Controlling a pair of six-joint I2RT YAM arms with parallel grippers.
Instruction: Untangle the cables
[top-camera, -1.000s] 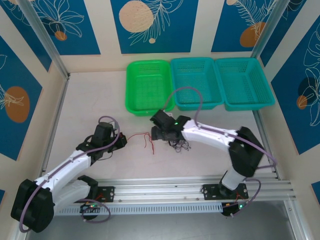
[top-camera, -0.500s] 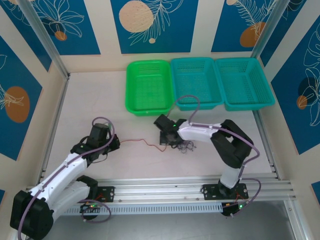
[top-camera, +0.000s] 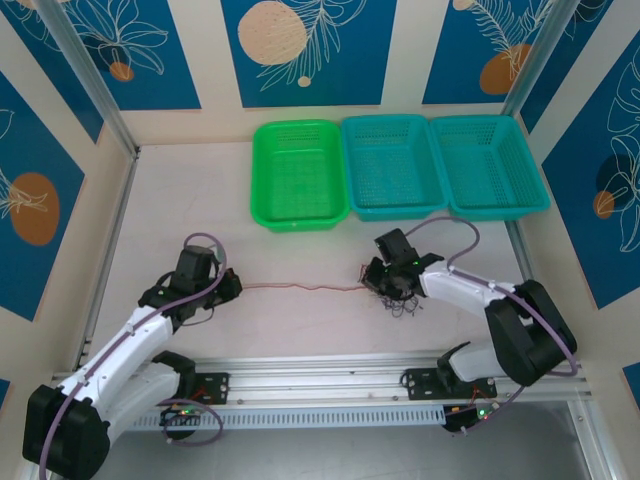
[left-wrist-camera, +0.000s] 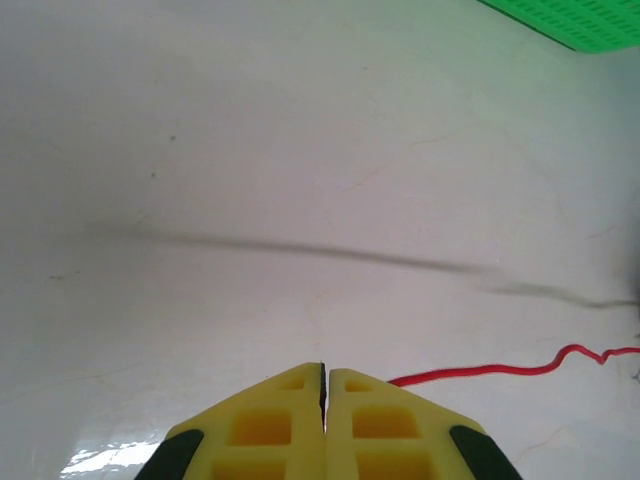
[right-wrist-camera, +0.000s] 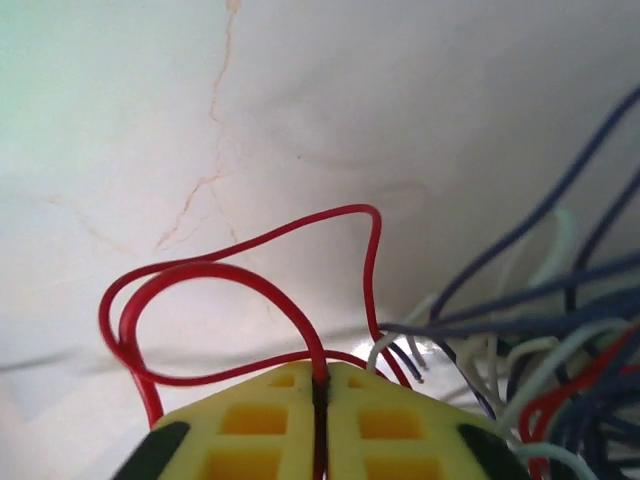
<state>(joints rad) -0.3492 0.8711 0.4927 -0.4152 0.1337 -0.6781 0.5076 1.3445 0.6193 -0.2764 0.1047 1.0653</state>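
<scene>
Slack red loops lie between my right gripper's fingertips and the tangle. It should open and take the red cable closer to the tangle (right-wrist-camera: 360, 209).
A red cable (top-camera: 300, 287) runs nearly straight across the table between my two grippers. My left gripper (top-camera: 228, 287) is shut on its left end; in the left wrist view the red cable (left-wrist-camera: 500, 368) leaves from behind the closed fingers of that gripper (left-wrist-camera: 325, 370) toward the right. My right gripper (top-camera: 375, 283) is shut on the same cable beside the tangle (top-camera: 400, 303). The right wrist view shows this gripper (right-wrist-camera: 321, 372) pinching the red cable (right-wrist-camera: 250, 280), which loops above the jaws. Dark blue, whitish and red strands of the tangle (right-wrist-camera: 560, 340) bunch at the right.
Three empty baskets stand in a row at the back: a green basket (top-camera: 297, 175) and two teal baskets (top-camera: 393, 165) (top-camera: 487, 165). An aluminium rail (top-camera: 380, 372) runs along the near edge by the arm bases. Frame posts flank the table.
My right gripper has shifted right to the tangle's edge and closed on the red cable. The cable, slack and kinked before, is now drawn out straight. The left arm has hardly moved.
</scene>
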